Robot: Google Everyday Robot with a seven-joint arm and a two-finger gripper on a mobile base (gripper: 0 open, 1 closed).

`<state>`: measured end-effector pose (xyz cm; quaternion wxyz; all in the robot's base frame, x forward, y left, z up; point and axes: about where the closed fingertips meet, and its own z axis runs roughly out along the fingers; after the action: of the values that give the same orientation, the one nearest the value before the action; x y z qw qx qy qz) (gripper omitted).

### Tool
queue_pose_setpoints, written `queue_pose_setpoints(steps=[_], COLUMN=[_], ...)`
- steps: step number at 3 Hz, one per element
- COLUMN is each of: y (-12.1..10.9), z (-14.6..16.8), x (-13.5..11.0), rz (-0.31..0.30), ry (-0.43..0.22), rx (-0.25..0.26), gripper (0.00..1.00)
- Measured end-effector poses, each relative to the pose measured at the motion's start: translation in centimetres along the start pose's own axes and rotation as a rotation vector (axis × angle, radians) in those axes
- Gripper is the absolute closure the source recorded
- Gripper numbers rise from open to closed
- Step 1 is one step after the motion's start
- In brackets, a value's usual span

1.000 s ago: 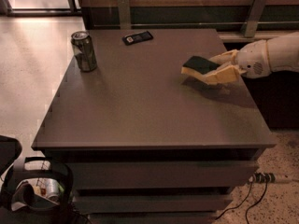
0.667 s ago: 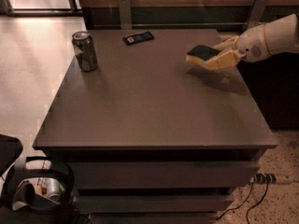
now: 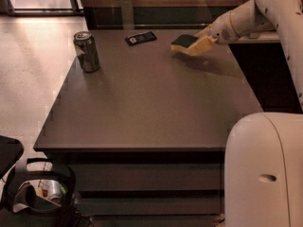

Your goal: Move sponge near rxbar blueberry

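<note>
Next, I set the sponge on the table [image 3: 158, 37] just beside the rxbar blueberry's arm-side end. The sponge is held just above the table now.
The sponge [image 3: 183, 42], dark green on top with a yellow body, is held by my gripper [image 3: 196, 42] at the far right part of the table, just above the surface. The gripper is shut on the sponge, and the white arm reaches in from the upper right. The rxbar blueberry [image 3: 140, 38], a flat dark wrapper with a pale label, lies at the table's far edge, a short way left of the sponge.
An upright greenish drink can [image 3: 87, 51] stands at the far left of the grey table [image 3: 142, 108]. The robot's white body [image 3: 265, 169] fills the lower right. A bin with items [image 3: 42, 190] sits on the floor at lower left.
The gripper has carried the sponge away from the right side toward the far edge and left, closer to the rxbar blueberry. The camera view has stayed practically the same, but the robot's body has come into view at the lower right.
</note>
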<state>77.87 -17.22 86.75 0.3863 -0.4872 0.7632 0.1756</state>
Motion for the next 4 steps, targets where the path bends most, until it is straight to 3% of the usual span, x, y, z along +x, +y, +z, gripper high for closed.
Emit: queue_pose_setpoints(steps=[2,3,4], y=[-2.2,-2.0,-2.0], z=[5.6,8.4,8.7], x=[-5.3,-6.1,-6.1], rz=[-0.054,-0.021,-0.020], ry=[-0.037,-0.032,-0.031], rx=[0.049,0.039,0.034], gripper=[1.00,1.00,0.84])
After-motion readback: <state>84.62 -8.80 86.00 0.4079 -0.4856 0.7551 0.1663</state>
